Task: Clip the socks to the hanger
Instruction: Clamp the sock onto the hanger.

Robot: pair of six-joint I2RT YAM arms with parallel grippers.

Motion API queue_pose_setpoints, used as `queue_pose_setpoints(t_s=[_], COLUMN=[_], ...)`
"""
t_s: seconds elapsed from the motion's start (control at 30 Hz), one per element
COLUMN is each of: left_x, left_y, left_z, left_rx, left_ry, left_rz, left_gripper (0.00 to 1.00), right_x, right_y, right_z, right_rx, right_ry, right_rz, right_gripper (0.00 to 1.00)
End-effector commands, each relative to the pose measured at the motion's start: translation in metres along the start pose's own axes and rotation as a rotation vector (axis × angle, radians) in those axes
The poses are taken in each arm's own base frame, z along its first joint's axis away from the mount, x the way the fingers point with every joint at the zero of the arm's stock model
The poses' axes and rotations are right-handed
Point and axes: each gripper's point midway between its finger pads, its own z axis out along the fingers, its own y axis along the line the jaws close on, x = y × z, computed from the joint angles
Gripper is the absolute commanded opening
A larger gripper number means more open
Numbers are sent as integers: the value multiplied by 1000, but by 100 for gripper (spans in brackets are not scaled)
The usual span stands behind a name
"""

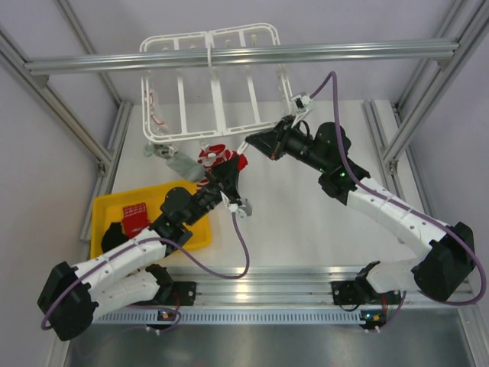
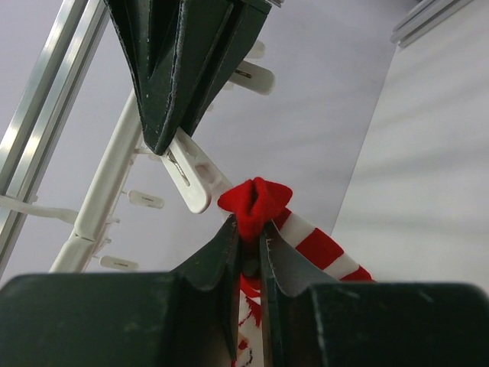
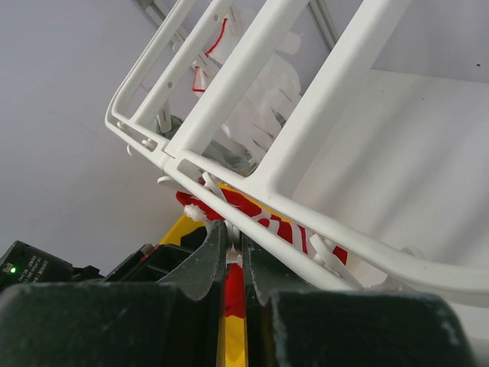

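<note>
Next, my left gripper puts the striped red sock down in the yellow tray (image 1: 168, 232) next to the other red sock.
The white hanger (image 1: 206, 84) hangs tilted from the rail at the back; its bars (image 3: 267, 115) cross the right wrist view. My left gripper (image 2: 248, 229) is shut on a bunched red sock (image 2: 256, 200) with white stripes, held up just below the hanger's near edge (image 1: 229, 164). My right gripper (image 3: 235, 229) is shut on a white hanger clip (image 2: 191, 172), which sits just behind the sock's red tip. In the top view the right gripper (image 1: 252, 142) and left gripper (image 1: 228, 172) nearly meet. Another red sock (image 1: 137, 214) lies in the yellow tray.
The yellow tray (image 1: 107, 206) sits at the front left and also holds a dark object (image 1: 114, 233). A grey-and-white item (image 1: 179, 162) hangs from the hanger. An aluminium rail (image 1: 306, 53) crosses overhead, and frame posts stand at both sides.
</note>
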Motion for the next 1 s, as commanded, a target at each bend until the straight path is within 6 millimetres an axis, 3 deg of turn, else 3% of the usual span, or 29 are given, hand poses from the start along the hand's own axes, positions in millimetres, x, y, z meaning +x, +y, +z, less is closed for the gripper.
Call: queue_pose_setpoints(t_s=[0.0,0.97], left_x=[-16,-22], left_y=[37,52], left_z=[5,11], left_rx=[-106,-140], left_ry=[-49,-63], left_rz=[29,51], left_gripper=[0,0], right_x=[10,13], right_y=[12,10], right_z=[0,0], right_rx=[-27,-11], right_ry=[64,83], right_rz=[-7,-48], right_gripper=[0,0])
